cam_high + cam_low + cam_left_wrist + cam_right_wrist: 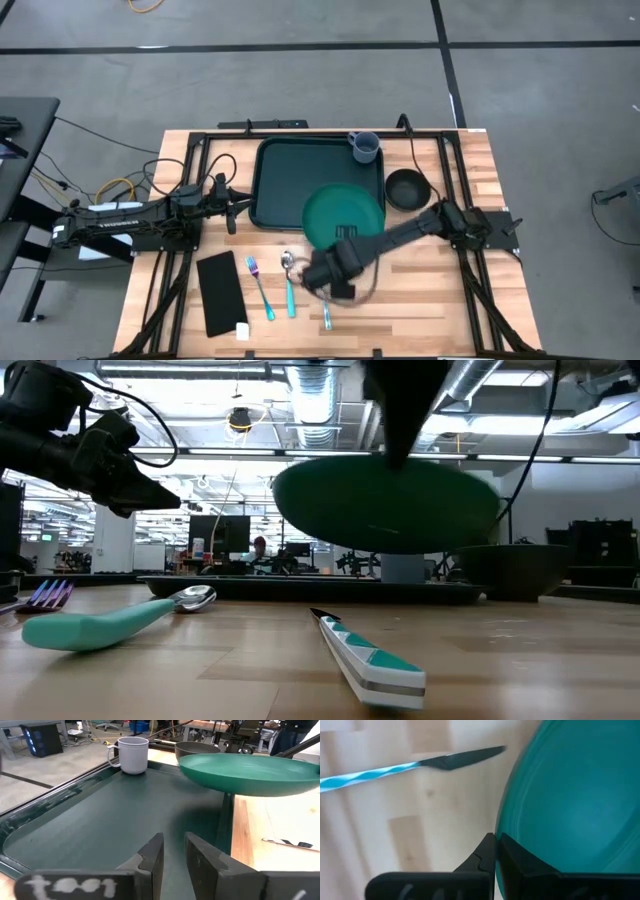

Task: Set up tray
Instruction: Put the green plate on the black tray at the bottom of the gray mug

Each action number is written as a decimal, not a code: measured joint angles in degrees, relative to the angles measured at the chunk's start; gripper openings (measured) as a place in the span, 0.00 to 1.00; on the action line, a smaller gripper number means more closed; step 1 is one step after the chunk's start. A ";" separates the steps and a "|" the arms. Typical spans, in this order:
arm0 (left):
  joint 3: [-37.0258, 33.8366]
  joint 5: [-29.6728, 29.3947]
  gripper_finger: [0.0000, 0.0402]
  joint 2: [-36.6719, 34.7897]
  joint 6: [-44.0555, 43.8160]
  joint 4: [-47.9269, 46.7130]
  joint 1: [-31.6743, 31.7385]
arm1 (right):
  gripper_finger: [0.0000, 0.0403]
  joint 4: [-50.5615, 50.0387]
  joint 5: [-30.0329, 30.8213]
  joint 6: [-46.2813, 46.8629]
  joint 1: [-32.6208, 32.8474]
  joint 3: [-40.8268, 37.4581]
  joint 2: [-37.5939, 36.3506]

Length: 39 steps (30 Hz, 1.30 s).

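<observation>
My right gripper is holding the green plate. It will set the plate down in the dark green tray [351,191], just in front of the grey mug. The plate still hangs over the tray's corner.
The dark green tray [300,175] lies flat on the table, with a grey mug [363,147] standing in its far right corner. My right gripper [340,245] is shut on a round green plate [343,215], which hangs in the air over the tray's near right corner. The low view shows the plate [385,505] clear of the table. My left gripper [238,205] waits at the tray's left rim, above it, with a narrow gap between its fingers [150,857]. From there the tray [100,820], mug [132,754] and plate [250,770] are all in sight. My right gripper [495,852] pinches the plate's near rim [506,827] between its two fingers, one on the upper face and one beneath. The fingers come from the table's right side, slanting down. The plate is lifted clear and sits roughly level.
A black bowl [405,188] stands on the table right of the tray. Near the front edge lie a fork [260,285], a spoon [289,280] and a knife [325,312] with turquoise handles. A flat black rectangle [218,292] lies to their left.
</observation>
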 joint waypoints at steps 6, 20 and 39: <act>0.01 0.00 0.17 0.00 0.01 -0.02 -0.01 | 0.00 2.11 -0.04 -3.51 -7.49 -0.69 -0.05; 0.01 0.00 0.17 0.00 0.00 -0.02 0.01 | 0.00 8.38 -3.20 -1.61 -17.42 -6.73 -0.04; 0.01 0.02 0.17 0.00 -0.01 0.00 -0.01 | 0.00 12.90 -9.29 1.48 -22.40 -6.75 0.48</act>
